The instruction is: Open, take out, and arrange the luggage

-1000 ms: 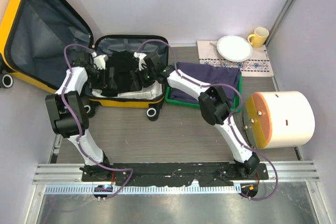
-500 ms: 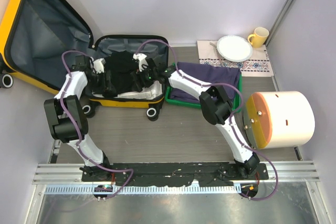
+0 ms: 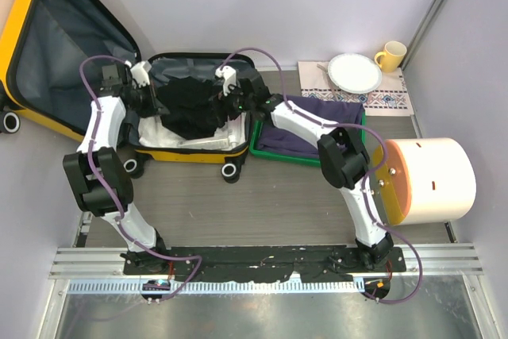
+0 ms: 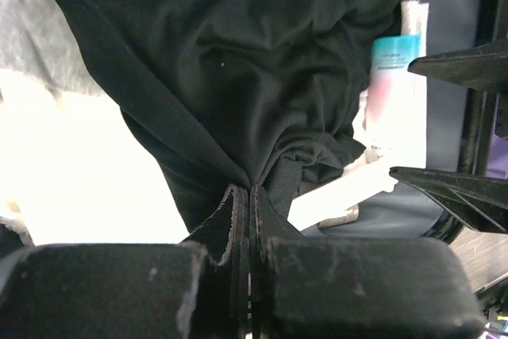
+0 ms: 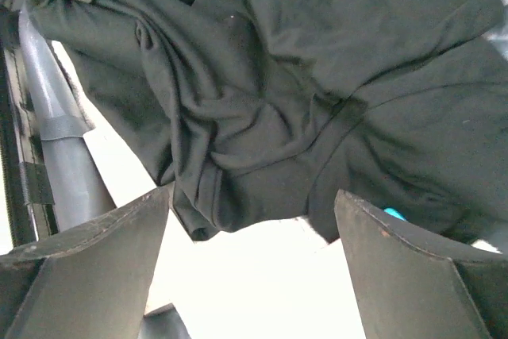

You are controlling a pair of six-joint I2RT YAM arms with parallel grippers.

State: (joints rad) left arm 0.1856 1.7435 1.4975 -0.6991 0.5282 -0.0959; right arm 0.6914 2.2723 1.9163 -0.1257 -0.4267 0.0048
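My left gripper alone is holding the bunched black garment, so my right gripper should pinch its loose near edge [image 3: 216, 123], and then both should lift and spread it.
The yellow luggage [image 3: 189, 155] lies open, its grey-lined lid [image 3: 55, 45] leaning at the back left. A black garment [image 3: 189, 105] is bunched in the base. My left gripper [image 3: 152, 99] is at the garment's left edge, and in the left wrist view it [image 4: 251, 190] is shut on a pinched fold of the black cloth [image 4: 238, 61]. My right gripper [image 3: 226, 101] is at the garment's right side. In the right wrist view it [image 5: 252, 192] stands wide open just over the cloth [image 5: 317, 77], holding nothing.
White items [image 3: 210, 142] and a white tube with a teal band [image 4: 394, 93] lie under the garment. A green tray [image 3: 262, 151] with a navy cloth [image 3: 317, 129] stands right of the luggage. A cream cylinder [image 3: 429, 180], plate [image 3: 354, 72] and yellow mug [image 3: 390, 55] are at the right.
My left gripper has shut on the garment's edge and moved up and slightly to the back. The right gripper has opened wider and shifted right and back. The garment now sits higher and more spread.
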